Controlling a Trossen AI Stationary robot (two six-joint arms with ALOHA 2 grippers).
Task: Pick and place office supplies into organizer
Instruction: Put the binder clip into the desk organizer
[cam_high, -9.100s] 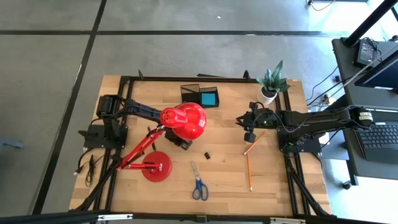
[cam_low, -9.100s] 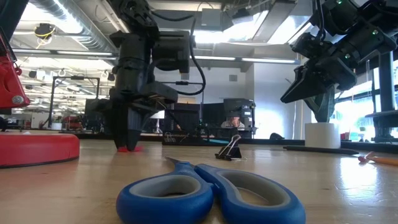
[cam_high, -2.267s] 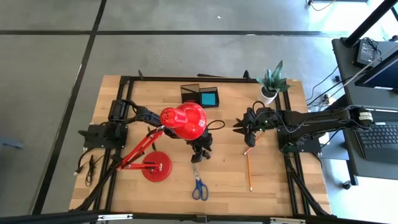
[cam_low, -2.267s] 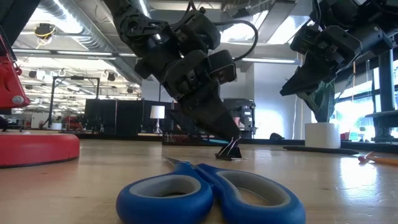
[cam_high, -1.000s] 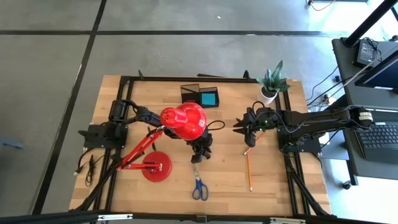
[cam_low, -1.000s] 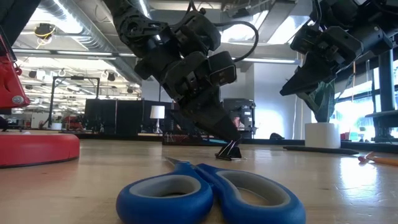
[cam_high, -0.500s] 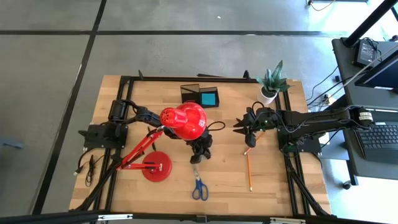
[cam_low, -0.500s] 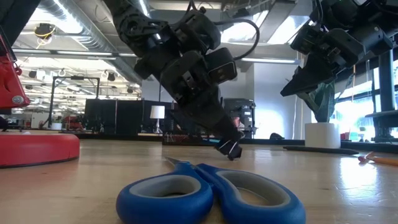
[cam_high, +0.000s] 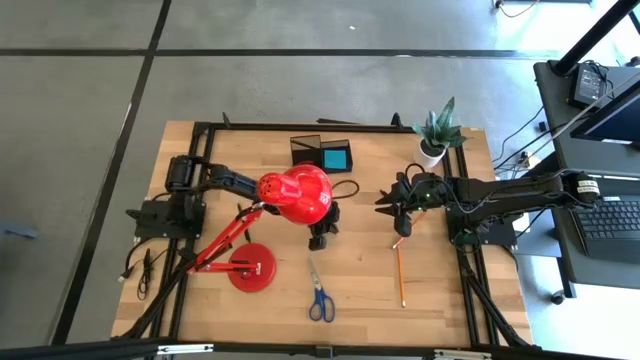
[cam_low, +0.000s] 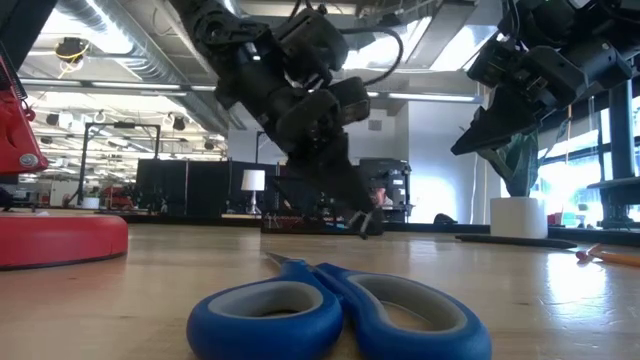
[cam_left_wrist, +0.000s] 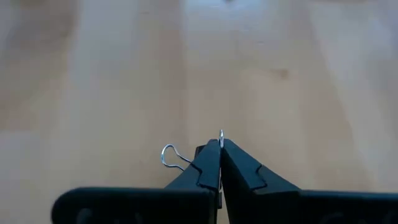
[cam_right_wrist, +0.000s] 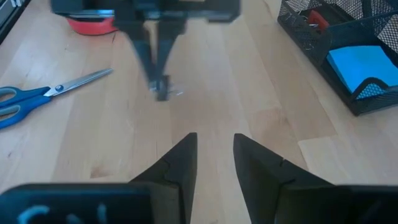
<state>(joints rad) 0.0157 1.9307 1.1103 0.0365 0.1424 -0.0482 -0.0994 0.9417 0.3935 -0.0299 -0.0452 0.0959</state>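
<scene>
The binder clip, hanging just above the table now, will be let go by my left gripper in the black organizer's front compartment (cam_high: 308, 159), next to the blue block.
A small black binder clip (cam_low: 366, 226) with wire handles hangs just above the table, and my left gripper (cam_high: 320, 240) is shut on it next to the red lamp's head (cam_high: 296, 194). My right gripper (cam_high: 398, 226) hovers open over the table's right half, nothing between its fingers (cam_right_wrist: 214, 155). Blue-handled scissors (cam_high: 319, 293) lie flat near the front edge. Below the right gripper lies a pencil (cam_high: 401, 272). The black organizer (cam_high: 322, 153) stands at the far edge with a blue block (cam_right_wrist: 357, 62) inside. My left gripper pinches the binder clip between its two fingertips, slanting down from the table's left. One wire handle's tip (cam_left_wrist: 221, 134) pokes out between the fingertips and the other wire loop (cam_left_wrist: 168, 154) sticks out beside them. The clip (cam_right_wrist: 163, 92) is lifted clear of the table.
The red lamp's base (cam_high: 252, 268) and arm stand at the front left, and its head hides part of my left arm from above. A potted plant (cam_high: 435, 135) stands at the far right corner. Bare wood lies between the two grippers.
My left gripper has taken hold of the binder clip and risen, drawing back a little toward the table's far edge. The clip, which stood on the table, has tipped and now hangs clear of it.
</scene>
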